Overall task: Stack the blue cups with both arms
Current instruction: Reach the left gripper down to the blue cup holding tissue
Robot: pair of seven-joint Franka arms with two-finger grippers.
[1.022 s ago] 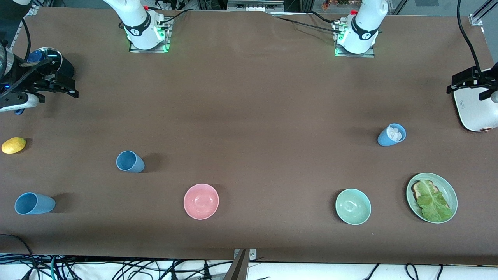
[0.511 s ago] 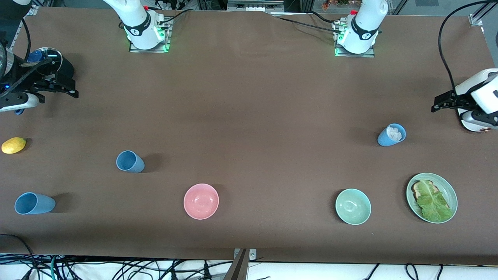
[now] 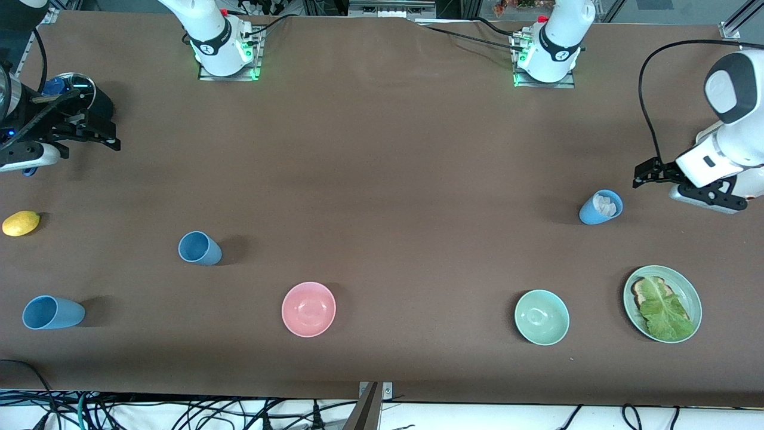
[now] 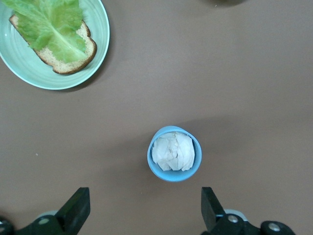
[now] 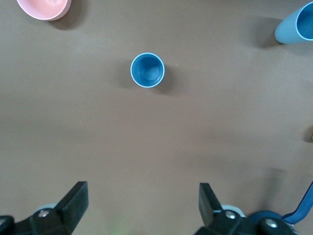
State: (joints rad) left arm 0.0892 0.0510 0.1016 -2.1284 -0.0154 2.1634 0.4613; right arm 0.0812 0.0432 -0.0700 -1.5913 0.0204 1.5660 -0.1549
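Next, my left gripper grabs the blue cup with the crumpled white paper by the cup's rim [image 3: 621,205] [image 4: 149,155], on the side toward my left arm.
Three blue cups stand on the brown table. One [image 3: 199,248] is toward the right arm's end and also shows in the right wrist view [image 5: 147,70]. A second [image 3: 52,312] is nearer the camera, by the table's end, and shows in the right wrist view [image 5: 296,24]. A third [image 3: 600,206], holding crumpled white paper, is toward the left arm's end. My left gripper [image 3: 647,173] hovers open and empty just beside this third cup, which shows in the left wrist view [image 4: 174,153] ahead of that gripper [image 4: 145,213]. My right gripper [image 3: 104,134] waits, open and empty [image 5: 143,205].
A pink bowl [image 3: 308,309] and a mint-green bowl [image 3: 541,317] sit near the front edge. A green plate [image 3: 692,295] with bread and lettuce is beside the mint bowl. A lemon [image 3: 21,223] lies at the right arm's end.
My left arm has come down toward the paper-filled cup. The right arm and all cups have not moved.
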